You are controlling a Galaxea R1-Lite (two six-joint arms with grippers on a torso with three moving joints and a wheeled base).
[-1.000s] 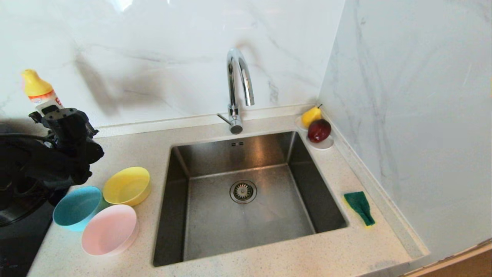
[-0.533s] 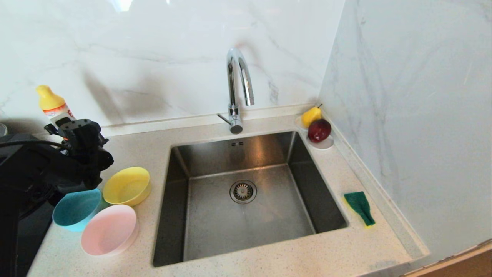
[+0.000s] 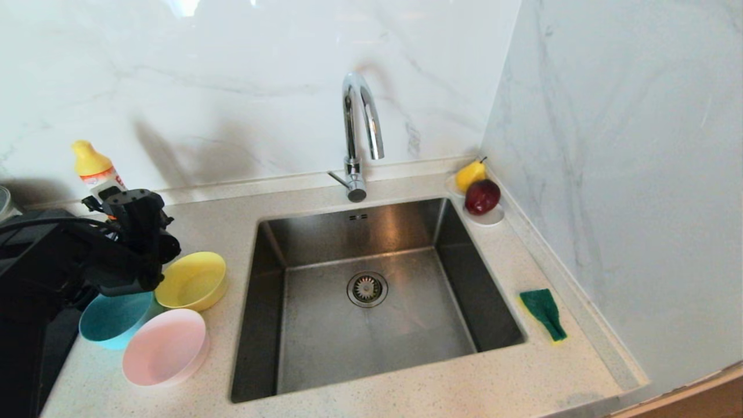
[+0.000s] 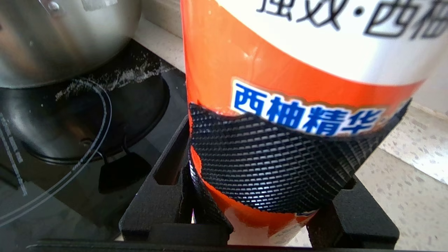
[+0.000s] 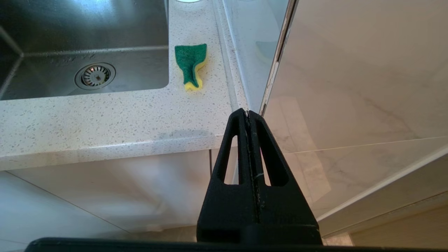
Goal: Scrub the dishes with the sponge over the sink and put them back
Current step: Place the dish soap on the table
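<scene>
Next, I set the detergent bottle on the counter (image 3: 129,231) behind the yellow and teal-blue bowls, using my left gripper.
Three bowls sit on the counter left of the sink (image 3: 360,229): yellow (image 3: 194,281), teal-blue (image 3: 113,322) and pale pink (image 3: 165,348). The green-and-yellow sponge (image 3: 543,313) lies on the counter right of the basin, also seen from the right wrist as the sponge (image 5: 190,64). My left gripper (image 3: 119,203) hangs behind the bowls, shut on an orange-and-white detergent bottle (image 3: 96,165) with a yellow cap. In the left wrist view that bottle (image 4: 297,70) fills the gap of the left gripper (image 4: 259,175). My right gripper (image 5: 248,113) is shut and empty, low in front of the counter's right end.
A chrome faucet (image 3: 360,133) arches over the sink's back edge. A white saucer with a pear and a red apple (image 3: 482,197) sits at the back right corner. A steel pot (image 4: 63,38) stands on the black cooktop (image 4: 70,147) at the left. A marble wall bounds the right side.
My left arm has carried the bottle down and to the right, closer to the counter behind the bowls. Bowls, sponge and right arm have not moved.
</scene>
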